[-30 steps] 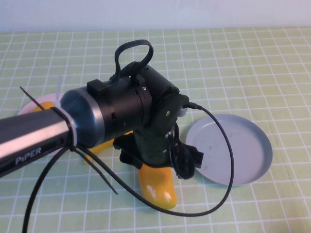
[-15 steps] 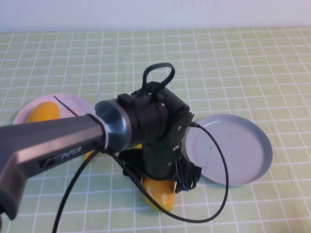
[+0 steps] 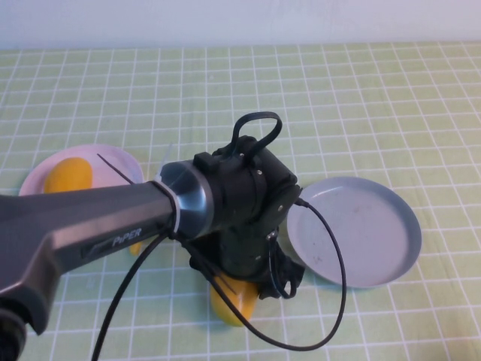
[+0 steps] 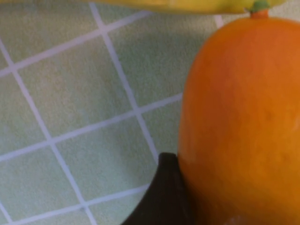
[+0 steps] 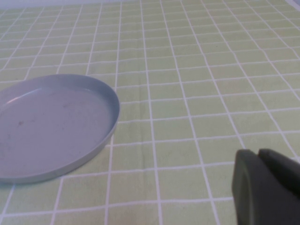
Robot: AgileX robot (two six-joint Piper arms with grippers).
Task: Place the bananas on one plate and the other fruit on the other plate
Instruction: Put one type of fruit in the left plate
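Observation:
The robot's left gripper already holds the orange-yellow mango (image 3: 236,292) (image 4: 236,159) and next needs to carry it to the pink plate, beside the other mango.
My left gripper (image 3: 239,286) is low over an orange-yellow mango (image 3: 228,307) lying on the mat at the front middle. Its jaws are closed around the mango (image 4: 239,122), and one dark finger (image 4: 168,192) lies against the fruit's side. A yellow banana (image 4: 187,3) lies just beyond the mango; the arm hides most of it in the high view. A second mango (image 3: 68,174) lies on the pale pink plate (image 3: 114,161) at the left. The grey-blue plate (image 3: 361,229) is bare. My right gripper (image 5: 257,161) is shut and empty, low over the mat beside the grey-blue plate (image 5: 47,126).
A green checked mat covers the table. The left arm's body and cable (image 3: 331,301) hang over the middle, between the two plates. A white wall runs along the back.
My left arm has swung in and come down over the front mango, so it covers more of the fruit. The pink plate with its mango has come further into view.

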